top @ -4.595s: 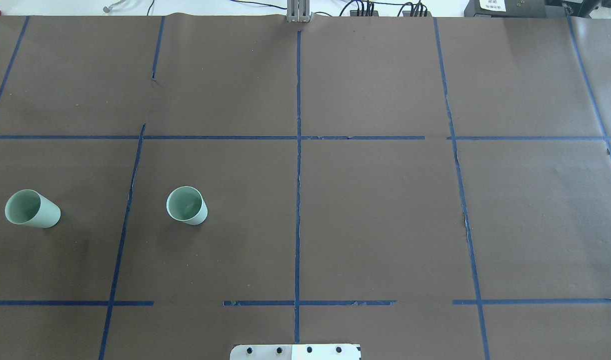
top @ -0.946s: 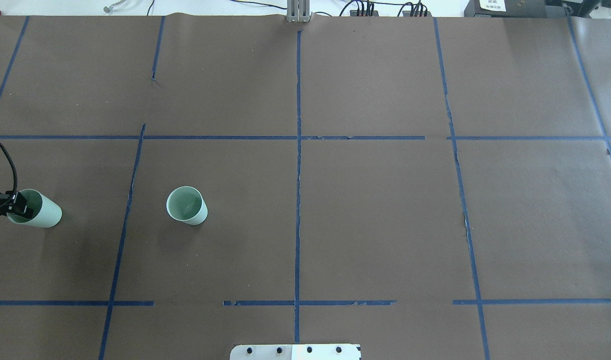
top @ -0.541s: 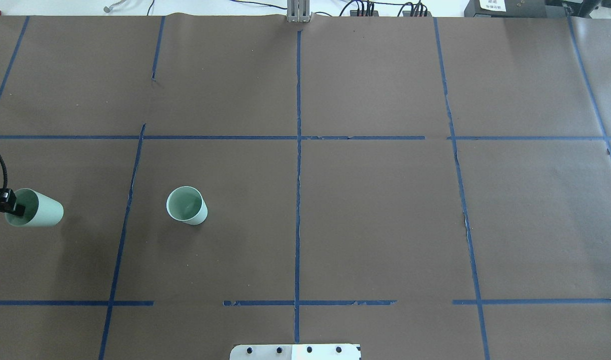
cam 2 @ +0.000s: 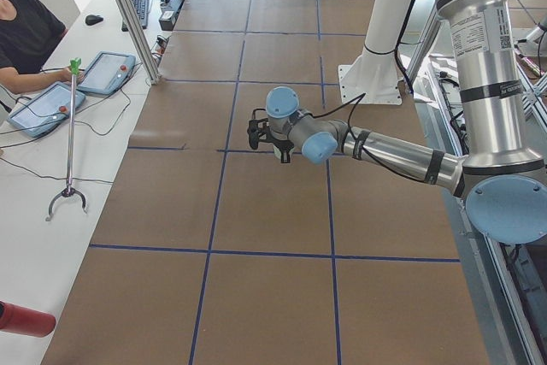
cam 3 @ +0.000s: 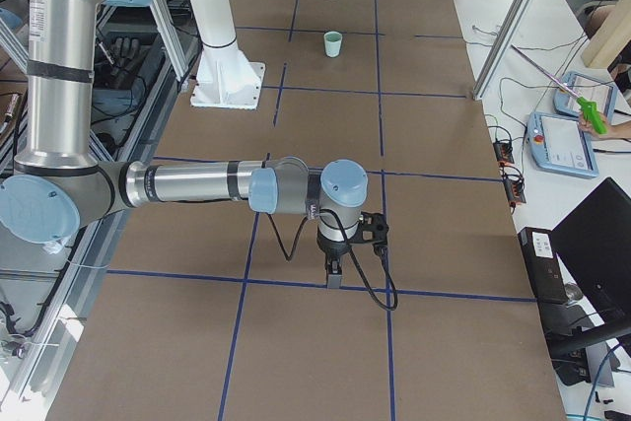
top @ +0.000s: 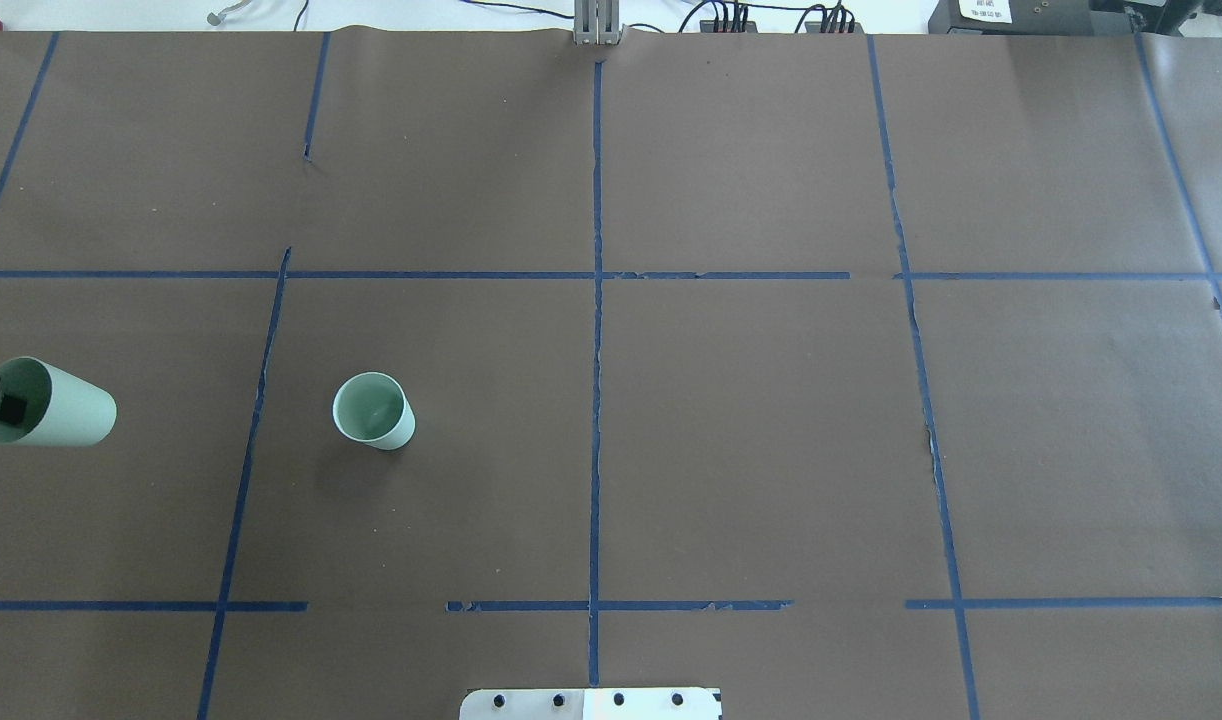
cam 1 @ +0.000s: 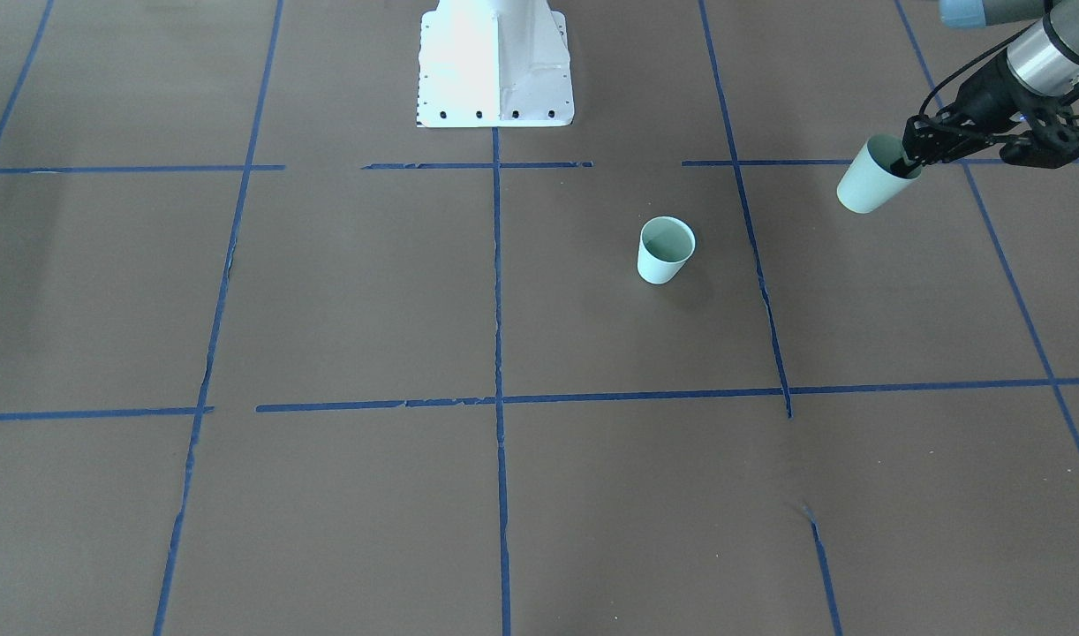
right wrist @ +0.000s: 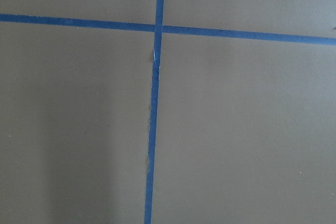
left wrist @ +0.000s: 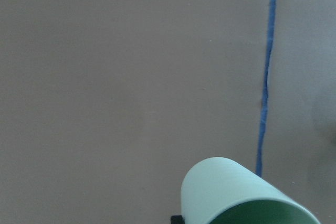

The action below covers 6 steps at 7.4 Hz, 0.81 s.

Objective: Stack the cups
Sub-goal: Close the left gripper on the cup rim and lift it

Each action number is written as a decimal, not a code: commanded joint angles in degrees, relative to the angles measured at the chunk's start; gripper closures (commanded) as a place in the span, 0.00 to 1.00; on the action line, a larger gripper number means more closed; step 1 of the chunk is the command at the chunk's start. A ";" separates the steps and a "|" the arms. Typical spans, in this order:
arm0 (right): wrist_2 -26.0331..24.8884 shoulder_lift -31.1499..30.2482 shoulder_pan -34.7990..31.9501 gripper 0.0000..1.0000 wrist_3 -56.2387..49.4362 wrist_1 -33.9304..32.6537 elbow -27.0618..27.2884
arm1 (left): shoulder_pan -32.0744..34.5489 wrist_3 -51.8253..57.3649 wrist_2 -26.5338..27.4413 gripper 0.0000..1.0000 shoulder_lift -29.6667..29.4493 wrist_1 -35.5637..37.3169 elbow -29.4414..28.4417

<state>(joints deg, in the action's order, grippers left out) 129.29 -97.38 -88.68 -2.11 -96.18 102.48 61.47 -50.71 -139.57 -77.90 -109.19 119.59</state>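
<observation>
I will release my left gripper's mint-green cup inside the other cup (cam 1: 667, 244) standing upright on the brown table.
Two pale mint-green cups. One cup (top: 373, 410) stands upright on the brown table, left of the middle; it also shows in the front view (cam 1: 665, 250). My left gripper (cam 1: 903, 164) is shut on the rim of the other cup (cam 1: 873, 183), one finger inside it. It holds that cup upright and clear of the table at the far left (top: 59, 405); the left wrist view shows the cup close up (left wrist: 236, 192). My right gripper (cam 3: 335, 268) hangs low over bare table far to the right. I cannot tell if it is open or shut.
Blue tape lines (top: 596, 300) divide the brown paper table cover into squares. The white robot base plate (cam 1: 495, 62) stands at the robot's edge. An operator with tablets (cam 2: 107, 73) sits at the white desk alongside the table, across from the robot base.
My left gripper came in from the left edge, took the left cup by its rim and lifted it off the table, upright. The standing cup has not moved.
</observation>
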 commanded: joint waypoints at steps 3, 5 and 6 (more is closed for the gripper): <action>0.00 0.00 0.00 0.00 0.00 0.03 0.00 | -4.04 -6.20 3.06 1.00 -21.99 30.59 5.13; 0.00 0.00 0.00 0.00 0.00 -0.06 0.00 | -10.64 -14.03 4.65 1.00 -28.94 30.53 1.02; 0.00 0.00 0.00 0.00 0.00 -0.06 0.00 | -14.41 -16.41 6.22 1.00 -29.41 29.48 0.39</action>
<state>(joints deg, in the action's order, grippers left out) 129.29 -97.38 -88.68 -2.11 -96.23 102.48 51.70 -63.30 -135.11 -105.01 -79.14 121.58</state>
